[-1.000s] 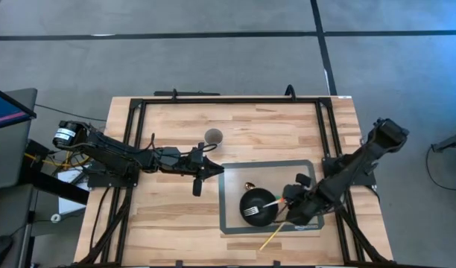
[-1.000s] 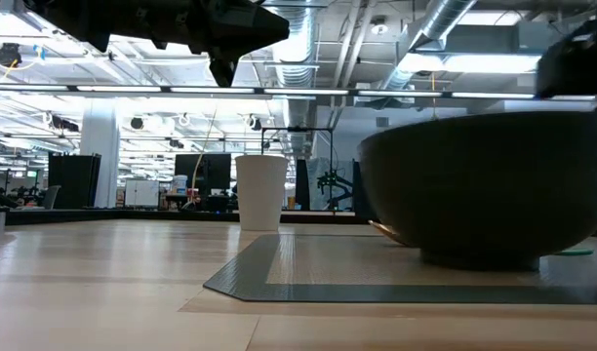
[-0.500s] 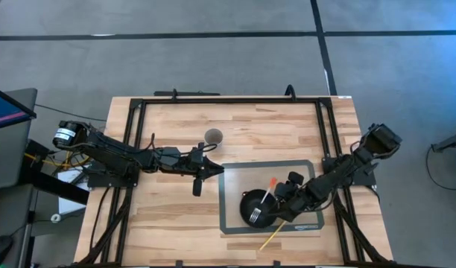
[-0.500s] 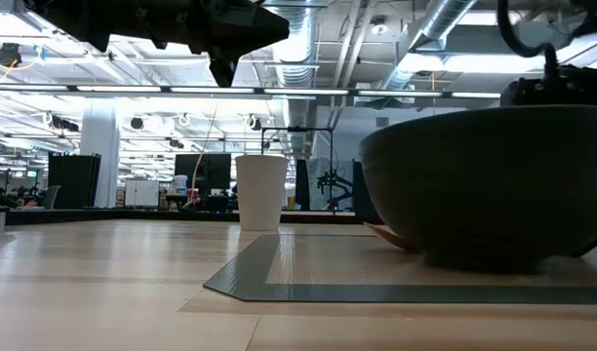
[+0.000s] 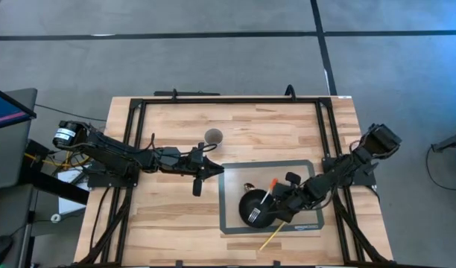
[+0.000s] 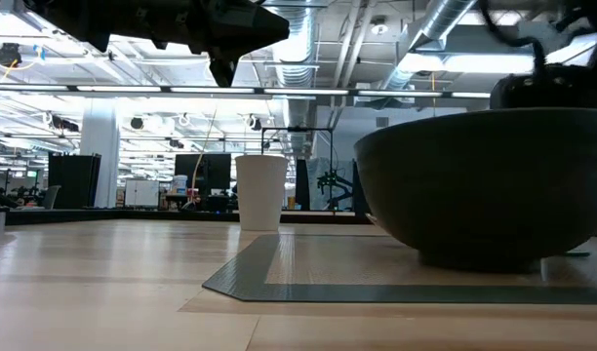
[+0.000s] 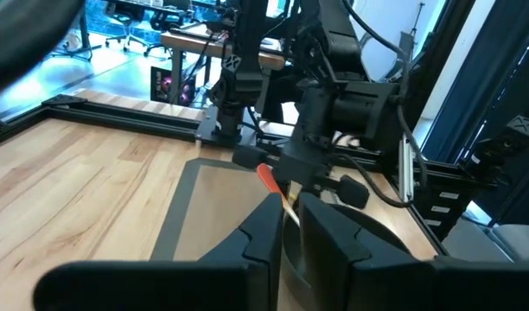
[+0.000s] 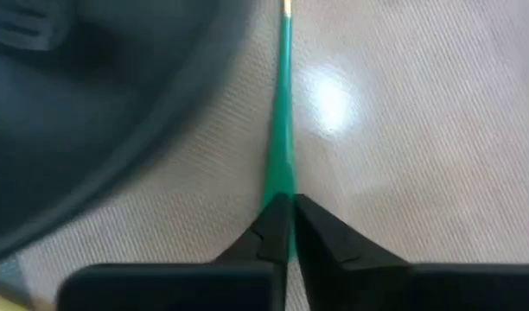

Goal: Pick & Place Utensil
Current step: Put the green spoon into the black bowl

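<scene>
The robot's right gripper pinches the wide handle end of the green utensil, far from its gold part, so it should open and take the handle's thin part (image 8: 286, 43) before lifting.
A black bowl (image 5: 255, 206) stands on the grey mat (image 5: 235, 173). In it lies a fork (image 5: 252, 214), whose orange-tipped handle (image 5: 273, 182) leans over the rim. My right gripper (image 5: 282, 208) is low at the bowl's right side, shut on a thin green utensil (image 8: 283, 104) that lies flat on the mat (image 8: 403, 155) beside the bowl's wall (image 8: 100, 112). In the high view the gripper hides this utensil. My left gripper (image 5: 197, 179) hovers shut over bare wood left of the mat, holding nothing. My right gripper pinches the green utensil's thin handle (image 8: 282, 186) between its two fingertips (image 8: 269, 226). It comes slanting down from the table's right, and the handle runs on straight ahead of the fingers. The utensil lies on the mat; which end the gripper has is hidden by it.
A white paper cup (image 5: 213, 136) stands on the wood beyond the mat. A yellow stick (image 5: 271, 238) lies across the mat's near edge, and a small gold thing (image 5: 249, 186) sits behind the bowl. Black frame rails (image 5: 131, 149) run along the table's sides.
My right gripper has gone down and a little toward the table's left, to the mat beside the bowl. The fork's handle, which pointed toward the gripper, now leans over the bowl's far right rim.
</scene>
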You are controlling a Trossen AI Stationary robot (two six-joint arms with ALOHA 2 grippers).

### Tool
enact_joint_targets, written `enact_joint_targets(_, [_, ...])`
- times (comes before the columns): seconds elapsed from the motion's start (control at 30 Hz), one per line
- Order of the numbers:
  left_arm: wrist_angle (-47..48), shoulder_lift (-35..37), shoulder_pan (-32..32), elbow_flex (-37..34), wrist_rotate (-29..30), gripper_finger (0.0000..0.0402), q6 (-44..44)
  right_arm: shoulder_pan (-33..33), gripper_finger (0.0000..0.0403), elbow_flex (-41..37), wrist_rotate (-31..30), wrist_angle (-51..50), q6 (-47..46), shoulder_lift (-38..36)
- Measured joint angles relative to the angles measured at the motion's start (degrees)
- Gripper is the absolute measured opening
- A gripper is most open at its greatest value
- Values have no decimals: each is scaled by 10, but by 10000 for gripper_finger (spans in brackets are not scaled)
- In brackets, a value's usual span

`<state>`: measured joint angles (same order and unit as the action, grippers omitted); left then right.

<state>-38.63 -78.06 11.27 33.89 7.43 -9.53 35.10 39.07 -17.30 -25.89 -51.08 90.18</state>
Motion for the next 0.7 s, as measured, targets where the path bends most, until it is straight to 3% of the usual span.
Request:
enact_joint_targets(0.27, [0,0,0,0,0,44,0,6,3,-3,36,-118,-73,-77])
enact_joint_targets(0.47, [0,0,0,0,0,44,0,20,18,-2,30,-48,-36,-77])
enact_joint_targets(0.7, [0,0,0,0,-1,44,-2,19,85,-2,25,-19,-30,-30])
